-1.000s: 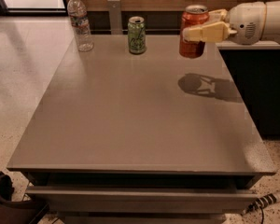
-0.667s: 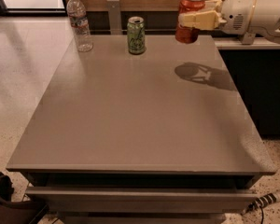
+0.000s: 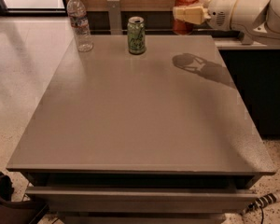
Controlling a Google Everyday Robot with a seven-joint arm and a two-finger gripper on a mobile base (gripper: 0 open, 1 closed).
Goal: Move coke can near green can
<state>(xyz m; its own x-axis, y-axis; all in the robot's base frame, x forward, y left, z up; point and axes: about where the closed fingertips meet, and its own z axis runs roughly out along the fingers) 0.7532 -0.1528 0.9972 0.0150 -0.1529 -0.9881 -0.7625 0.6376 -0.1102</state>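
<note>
Next, my gripper sets the coke can, now held upright in the air, down on the grey table [image 3: 157, 61] between the green can and the shadow.
The red-orange coke can [image 3: 184, 3] hangs in the air above the far right part of the grey table [image 3: 140, 111], held upright. My gripper [image 3: 189, 15] comes in from the right and is shut on the can's middle. The green can [image 3: 136, 35] stands upright on the table near the far edge, to the left of and below the held can. The can's and gripper's shadow [image 3: 196, 64] falls on the table right of the green can.
A clear plastic water bottle [image 3: 80, 22] stands at the table's far left corner. A dark counter [image 3: 256, 78] borders the table's right side. A wooden wall panel runs behind. A drawer front [image 3: 140, 199] sits below the near edge.
My gripper has lifted the coke can higher and carried it farther back. The shadow on the table has shifted left and farther back. The green can and bottle have not moved.
</note>
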